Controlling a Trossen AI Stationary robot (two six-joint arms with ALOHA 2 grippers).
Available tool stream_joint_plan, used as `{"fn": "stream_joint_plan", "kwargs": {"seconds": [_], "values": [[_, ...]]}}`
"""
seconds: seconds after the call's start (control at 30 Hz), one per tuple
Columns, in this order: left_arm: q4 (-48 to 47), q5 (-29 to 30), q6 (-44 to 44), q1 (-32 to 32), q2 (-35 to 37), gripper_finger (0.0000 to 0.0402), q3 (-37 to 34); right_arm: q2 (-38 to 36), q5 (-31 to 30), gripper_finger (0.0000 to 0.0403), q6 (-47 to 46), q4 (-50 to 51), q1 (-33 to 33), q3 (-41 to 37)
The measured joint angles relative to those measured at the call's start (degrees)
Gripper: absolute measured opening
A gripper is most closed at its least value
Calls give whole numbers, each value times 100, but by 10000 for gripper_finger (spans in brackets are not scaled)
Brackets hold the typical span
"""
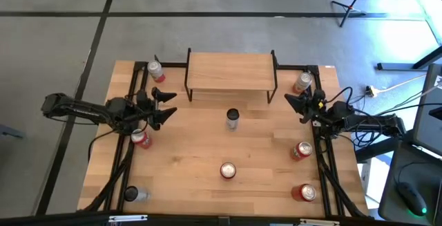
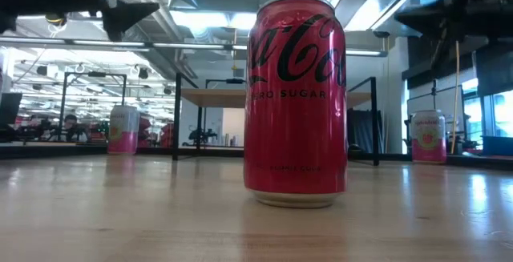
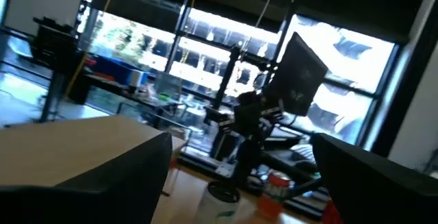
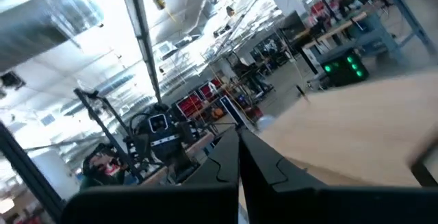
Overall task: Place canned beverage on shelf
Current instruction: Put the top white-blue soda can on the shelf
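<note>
I should close my right gripper on the upper part of the white-blue can (image 1: 233,115) with the black top that stands just in front of the shelf.
The shelf (image 1: 231,70), a light wooden top on thin black legs, stands at the table's far middle with nothing on it; it also shows in the low view (image 2: 216,98). Several cans stand upright on the table. One white-blue can (image 1: 232,119) with a black top stands just in front of the shelf. A red can (image 1: 228,171) stands near the table's middle and fills the low view (image 2: 296,102). My left gripper (image 1: 166,106) is open and empty, left of the shelf and above the table. My right gripper (image 1: 298,104) is shut and empty, right of the shelf.
Other cans stand at the far left (image 1: 155,70), far right (image 1: 302,82), left (image 1: 140,138), right (image 1: 301,150), near right (image 1: 306,193) and near left (image 1: 131,193). Black frame rails run along the table's left and right sides. Cables lie off the table's right edge.
</note>
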State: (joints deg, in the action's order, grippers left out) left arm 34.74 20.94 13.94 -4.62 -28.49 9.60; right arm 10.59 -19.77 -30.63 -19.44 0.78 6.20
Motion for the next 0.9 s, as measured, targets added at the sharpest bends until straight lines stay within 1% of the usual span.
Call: {"fn": "stream_joint_plan", "kwargs": {"seconds": [0.13,0.27,0.4,0.53,0.6,0.67,0.8,0.9], "values": [[-420,60,-83,0,-582,348,514,954,122,3,389,124,0,635],[-464,58,-60,0,-1094,348,749,2020,376,3,682,116,0,1327],[-458,53,-26,0,-1295,348,770,2990,541,3,859,148,-2,1966],[-441,52,598,-4,-1313,348,772,3814,569,10,991,143,-2,2450],[-440,50,694,-4,-1304,348,772,4167,712,30,1193,177,-2,2611],[-438,50,686,-4,-1267,348,772,4471,853,62,1285,166,-2,2778],[-404,46,874,-4,-1263,348,772,4941,1045,146,1298,216,-2,3017],[-263,23,993,-4,-1263,348,772,5225,1064,214,1311,739,-2,3261]]}}
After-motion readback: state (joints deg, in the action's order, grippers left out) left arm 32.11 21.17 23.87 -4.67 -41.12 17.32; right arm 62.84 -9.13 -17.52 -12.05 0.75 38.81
